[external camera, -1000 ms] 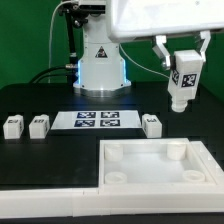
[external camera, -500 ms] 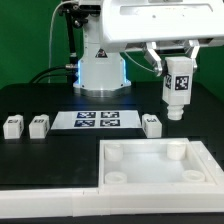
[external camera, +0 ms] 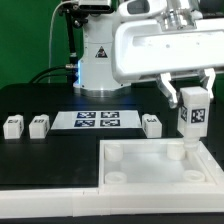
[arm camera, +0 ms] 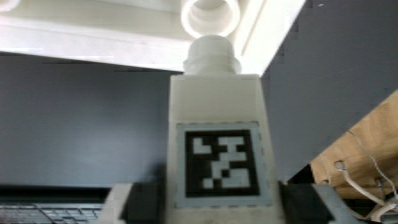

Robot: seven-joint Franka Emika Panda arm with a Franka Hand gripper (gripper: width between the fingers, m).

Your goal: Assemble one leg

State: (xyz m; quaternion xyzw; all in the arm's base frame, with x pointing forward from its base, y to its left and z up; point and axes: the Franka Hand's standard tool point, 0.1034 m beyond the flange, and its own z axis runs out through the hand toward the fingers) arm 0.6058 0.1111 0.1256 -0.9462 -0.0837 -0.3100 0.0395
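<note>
The tray's front corner socket (external camera: 194, 177) (arm camera: 210, 16) is below the white leg's tip. Next, my gripper lets go of the white leg standing in that socket.
My gripper (external camera: 190, 92) is shut on a white leg (external camera: 192, 112) with a black-and-white tag on its face. It holds the leg upright over the near right corner of the large white tray (external camera: 152, 163). The leg's lower tip hangs just above the round corner socket (external camera: 181, 150). In the wrist view the leg (arm camera: 221, 130) runs out from between my fingers (arm camera: 302, 202), its tip pointing at the round socket (arm camera: 212, 15) in the tray corner. Three more legs lie on the table: two at the exterior view's left (external camera: 13, 126) (external camera: 39, 125) and one near the middle (external camera: 152, 124).
The marker board (external camera: 98, 121) lies flat behind the tray. The robot base (external camera: 96, 60) stands at the back. A white ledge (external camera: 50, 200) runs along the front at the exterior view's left.
The gripper with the leg has moved down and toward the exterior view's right, from above the table to just over the tray's near right corner socket.
</note>
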